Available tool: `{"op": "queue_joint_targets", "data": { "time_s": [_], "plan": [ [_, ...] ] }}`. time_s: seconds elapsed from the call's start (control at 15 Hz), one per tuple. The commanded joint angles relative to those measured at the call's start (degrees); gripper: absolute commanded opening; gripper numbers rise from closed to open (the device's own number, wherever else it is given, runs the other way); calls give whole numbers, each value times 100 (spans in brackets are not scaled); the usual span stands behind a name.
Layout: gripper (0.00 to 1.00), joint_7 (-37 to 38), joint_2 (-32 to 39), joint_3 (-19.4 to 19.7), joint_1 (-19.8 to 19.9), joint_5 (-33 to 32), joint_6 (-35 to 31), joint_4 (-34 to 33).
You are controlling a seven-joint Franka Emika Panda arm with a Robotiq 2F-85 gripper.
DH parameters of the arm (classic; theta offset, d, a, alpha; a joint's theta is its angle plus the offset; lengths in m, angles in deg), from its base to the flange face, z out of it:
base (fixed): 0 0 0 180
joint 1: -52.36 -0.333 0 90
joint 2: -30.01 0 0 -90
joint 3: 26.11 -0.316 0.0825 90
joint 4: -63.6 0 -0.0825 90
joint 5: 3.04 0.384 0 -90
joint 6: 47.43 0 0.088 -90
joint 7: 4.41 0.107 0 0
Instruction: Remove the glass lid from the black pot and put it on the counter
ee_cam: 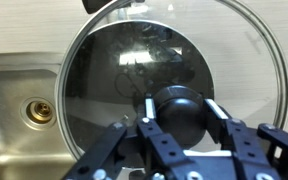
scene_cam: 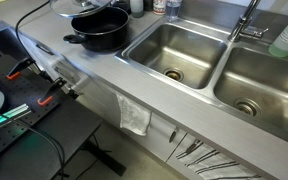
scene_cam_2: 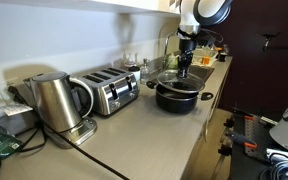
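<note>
The robot's gripper should set the glass lid down on the counter (scene_cam: pixel 51 37) next to the black pot, away from the sink.
The glass lid (ee_cam: pixel 104 75) fills the wrist view, with its black knob (ee_cam: pixel 184 105) between my fingers. My gripper (ee_cam: pixel 182 112) is shut on the knob. In both exterior views the lid (scene_cam_2: pixel 170 76) (scene_cam: pixel 84 11) hangs a little above the black pot (scene_cam_2: pixel 178 96) (scene_cam: pixel 99 36), tilted. The gripper (scene_cam_2: pixel 184 64) points straight down over the pot. The pot stands on the light grey counter (scene_cam: pixel 94 68) (scene_cam_2: pixel 154 130), next to the sink. Through the glass the pot's dark inside shows.
A double sink (scene_cam: pixel 179 50) with a faucet (scene_cam: pixel 246 20) lies beside the pot; its drain (ee_cam: pixel 39 110) shows in the wrist view. A toaster (scene_cam_2: pixel 110 92) and a kettle (scene_cam_2: pixel 56 100) stand further along the counter. A cloth (scene_cam: pixel 134 117) hangs over the counter front.
</note>
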Motion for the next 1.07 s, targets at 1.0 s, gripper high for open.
{"op": "queue_joint_targets", "data": {
  "time_s": [1.0],
  "plan": [
    [25,-43,316,-1703,-1428,-799,364,44]
  ]
}}
